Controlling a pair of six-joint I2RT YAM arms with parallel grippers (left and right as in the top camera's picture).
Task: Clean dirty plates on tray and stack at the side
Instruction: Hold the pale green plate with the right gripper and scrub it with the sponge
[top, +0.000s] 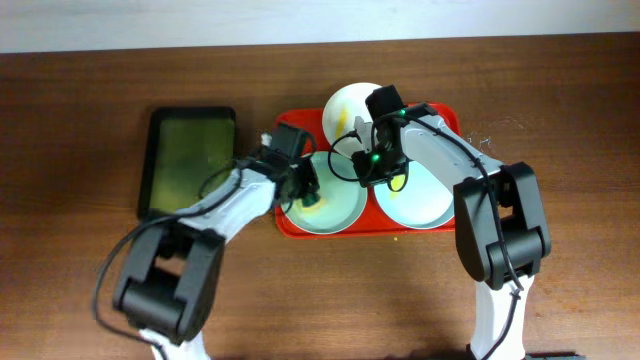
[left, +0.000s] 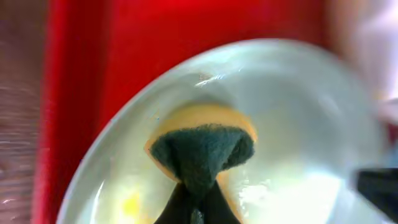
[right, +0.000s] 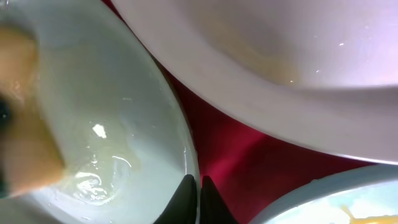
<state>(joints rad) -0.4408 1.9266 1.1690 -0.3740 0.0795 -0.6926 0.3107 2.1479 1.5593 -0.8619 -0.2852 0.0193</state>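
The wet pale green plate, now to the left of the white plate and the pale blue plate, will be let go by my right gripper on the table (top: 509, 125) beside the red tray, opposite the green-black tray.
The red tray (top: 350, 230) holds three plates. My left gripper (top: 308, 190) is shut on a yellow-and-green sponge (left: 202, 146) and presses it onto the pale green plate (top: 340, 210), which is wet and has a yellow smear (left: 130, 202). My right gripper (right: 196, 183) is shut on that plate's right rim (right: 186, 155); in the overhead view it sits between the pale green plate and the pale blue plate (top: 365, 178). The pale blue plate (top: 425, 200) has yellow smears. The cream-white plate (top: 345, 105) lies at the tray's back, with a yellowish smear (right: 273, 65).
A smaller dark green-black tray (top: 190, 160) lies on the brown table to the left of the red tray. Both arms reach over the red tray from the front. Bare red tray floor (right: 249, 162) shows between the plates.
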